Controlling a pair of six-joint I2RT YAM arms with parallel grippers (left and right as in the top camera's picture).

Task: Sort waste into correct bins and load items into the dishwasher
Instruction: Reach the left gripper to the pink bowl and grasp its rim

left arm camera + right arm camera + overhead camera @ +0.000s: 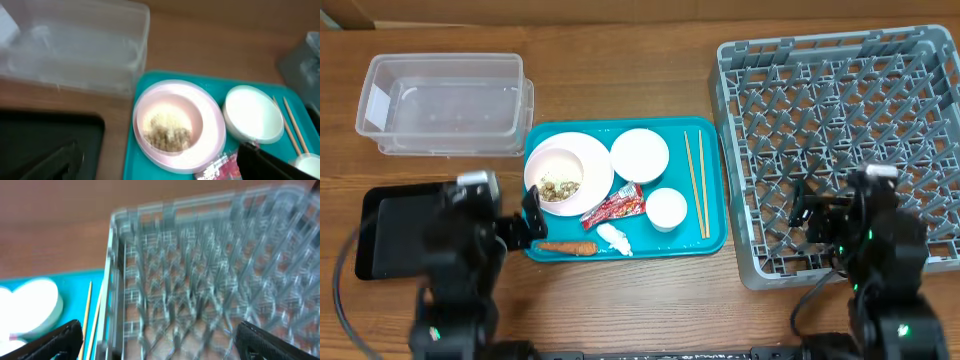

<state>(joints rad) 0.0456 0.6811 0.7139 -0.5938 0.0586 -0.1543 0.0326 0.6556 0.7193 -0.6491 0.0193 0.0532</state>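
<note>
The robot's left gripper needs to next grab the pink bowl of food scraps by its rim (582, 173) (201, 119) on the side toward the white bowl.
A pinkish-white bowl, standing on a plate (568, 172), holds beige food scraps (560, 188) on the teal tray (712, 240). Also on the tray are a white bowl (640, 155), a white cup (667, 210), chopsticks (697, 185), a red wrapper (615, 208), a white tissue (615, 238) and a carrot stick (568, 247). My left gripper (527, 220) is open and empty over the tray's left edge. In the left wrist view the plate (210, 110), scraps (167, 132), bowl (252, 112) and wrapper (220, 167) lie ahead of its jaws (165, 172). My right gripper (810, 215) is open and empty over the grey dish rack (845, 110), which fills the right wrist view (210, 280).
The clear tub (440, 105) stands at the back left. The black tray (385, 235) lies front left, partly under my left arm. In the left wrist view the tub (75, 55) and black tray (45, 140) sit left of the plate. The right wrist view shows the chopsticks (87, 315).
</note>
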